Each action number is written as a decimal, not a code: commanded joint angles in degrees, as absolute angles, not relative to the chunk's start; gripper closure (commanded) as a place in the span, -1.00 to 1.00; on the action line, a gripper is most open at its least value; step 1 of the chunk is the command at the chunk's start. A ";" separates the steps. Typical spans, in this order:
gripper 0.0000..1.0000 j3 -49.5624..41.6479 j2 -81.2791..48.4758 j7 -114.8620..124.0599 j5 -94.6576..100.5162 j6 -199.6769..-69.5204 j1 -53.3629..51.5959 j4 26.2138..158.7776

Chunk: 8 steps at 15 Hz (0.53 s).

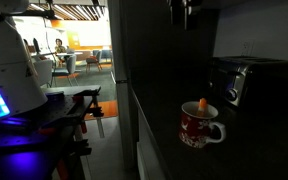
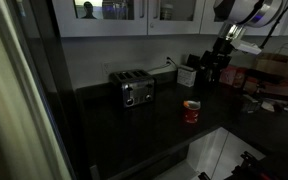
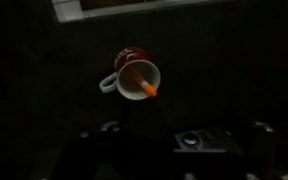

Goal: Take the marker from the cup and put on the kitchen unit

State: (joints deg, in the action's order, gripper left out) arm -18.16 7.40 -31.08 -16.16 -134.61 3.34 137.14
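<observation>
The robot's gripper will next move to the marker's upper end [image 1: 202, 103] [image 3: 149, 89], which sticks up above the cup's rim, and close there.
The cup [image 1: 199, 128] is a squat red patterned mug standing on the dark kitchen unit [image 1: 159, 110]. It shows in both exterior views, and sits near the counter's front edge [image 2: 191, 111]. The marker [image 1: 202, 103] stands inside the cup with its orange cap sticking up. In the wrist view the cup [image 3: 127, 72] lies at upper centre with the marker [image 3: 144, 85] leaning across its pale inside. My gripper [image 1: 180, 18] hangs high above the counter, well apart from the cup, and holds nothing. Its fingers look apart. It also shows in an exterior view [image 2: 222, 52].
A boxy silver toaster [image 2: 136, 89] stands on the counter behind the cup, also seen in an exterior view [image 1: 234, 78]. Dark appliances and boxes [image 2: 269, 75] crowd the counter's far end. Wall cabinets [image 2: 134, 12] hang above. The scene is dim.
</observation>
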 commanded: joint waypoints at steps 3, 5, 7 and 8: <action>-1.00 -14.51 -1.41 -46.24 -16.37 -145.86 4.44 134.59; -1.00 -12.66 -5.32 -51.55 -17.45 -149.08 5.39 133.07; -1.00 -10.32 -8.98 -55.38 -18.25 -150.44 7.20 131.38; -0.99 -9.14 -10.82 -56.28 -18.07 -150.75 8.27 130.43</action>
